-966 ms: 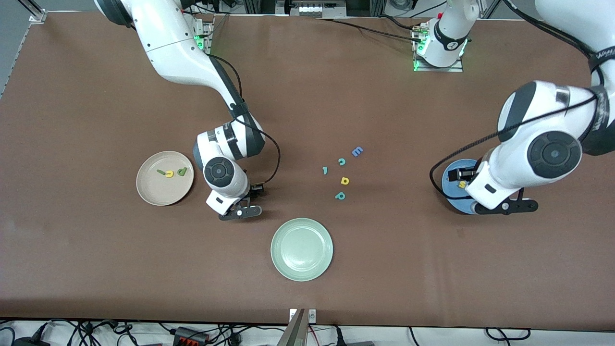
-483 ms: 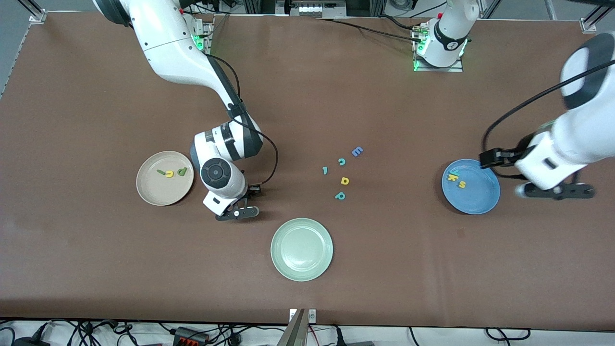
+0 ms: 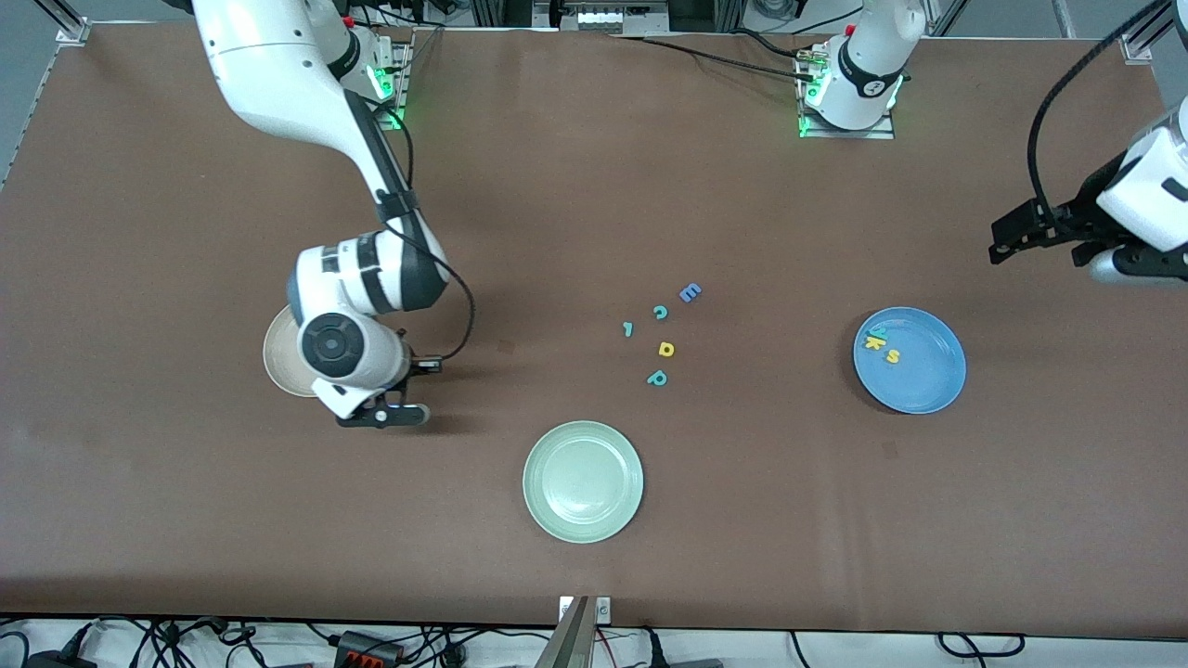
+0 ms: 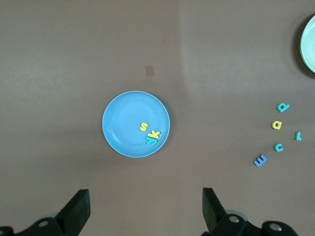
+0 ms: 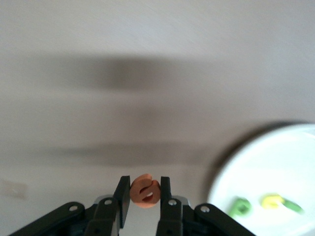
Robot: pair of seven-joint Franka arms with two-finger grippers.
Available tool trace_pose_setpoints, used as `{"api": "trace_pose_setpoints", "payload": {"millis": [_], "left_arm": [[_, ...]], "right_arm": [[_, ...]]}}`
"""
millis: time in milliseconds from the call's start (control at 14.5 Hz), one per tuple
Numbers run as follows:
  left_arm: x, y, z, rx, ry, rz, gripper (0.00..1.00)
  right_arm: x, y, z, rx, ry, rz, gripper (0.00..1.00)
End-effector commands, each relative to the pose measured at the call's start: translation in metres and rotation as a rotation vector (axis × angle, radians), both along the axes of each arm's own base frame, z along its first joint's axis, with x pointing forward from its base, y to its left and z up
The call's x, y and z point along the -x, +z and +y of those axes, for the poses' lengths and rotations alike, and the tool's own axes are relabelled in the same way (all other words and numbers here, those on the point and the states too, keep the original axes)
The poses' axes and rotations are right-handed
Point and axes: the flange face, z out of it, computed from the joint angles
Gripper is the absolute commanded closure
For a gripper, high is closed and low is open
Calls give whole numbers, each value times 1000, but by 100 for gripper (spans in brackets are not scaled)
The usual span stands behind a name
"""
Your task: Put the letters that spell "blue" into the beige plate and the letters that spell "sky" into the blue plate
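Observation:
I should use my right gripper to release the orange e, now just above the table beside the beige plate, in the spot between the yellow u and the beige plate's rim [image 3: 334,313] [image 5: 269,228].
My right gripper [image 3: 382,414] is shut on the orange e [image 5: 143,191], held just above the table beside the beige plate [image 3: 276,359]. The arm hides much of that plate in the front view. In the right wrist view the beige plate [image 5: 275,162] holds the light green b [image 5: 240,206], yellow u [image 5: 270,200] and dark green l [image 5: 294,207]. The blue plate [image 3: 919,376] holds the yellow s [image 3: 893,355], yellow k [image 3: 873,342] and teal y [image 4: 149,140]. My left gripper [image 3: 1044,232] hangs open and empty, high over the left arm's end of the table.
A pale green plate [image 3: 583,520] lies near the front camera at mid-table. Farther from the front camera lie loose letters: a blue m [image 3: 690,292], a teal c [image 3: 660,312], a small teal piece [image 3: 628,328], a yellow round letter [image 3: 666,349] and a teal p [image 3: 657,378].
My right gripper has shut on the orange e and carried it toward the beige plate. My left gripper has risen off the blue plate and drawn away toward its own end.

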Motion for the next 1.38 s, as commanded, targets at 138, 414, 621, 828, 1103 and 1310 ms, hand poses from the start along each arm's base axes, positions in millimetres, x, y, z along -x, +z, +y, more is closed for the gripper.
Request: {"api": "trace_pose_setpoints", "payload": {"millis": [138,414,621,828,1103,1310], "left_arm": [[17,-2,-5,9,-35,-23,0],[10,-3,-8,13,-30,-52,0],[11,-1,-8,12,-32,-48,0],[12,0,-13,10,-41,-46,0],[12,1,-17,10,-47,-48,0],[12,1,-17,10,-47,-48,0]], "right_arm": [[40,-7,-88,-42,38,129,94],[50,-11,-152,-78,25,166,93],[48,-26,-167,-77,21,164,87],[43,-20,-172,-79,4,152,0],[15,42,-173,-93,-34,97,0],[-11,108,-164,-101,-19,71,0]]}}
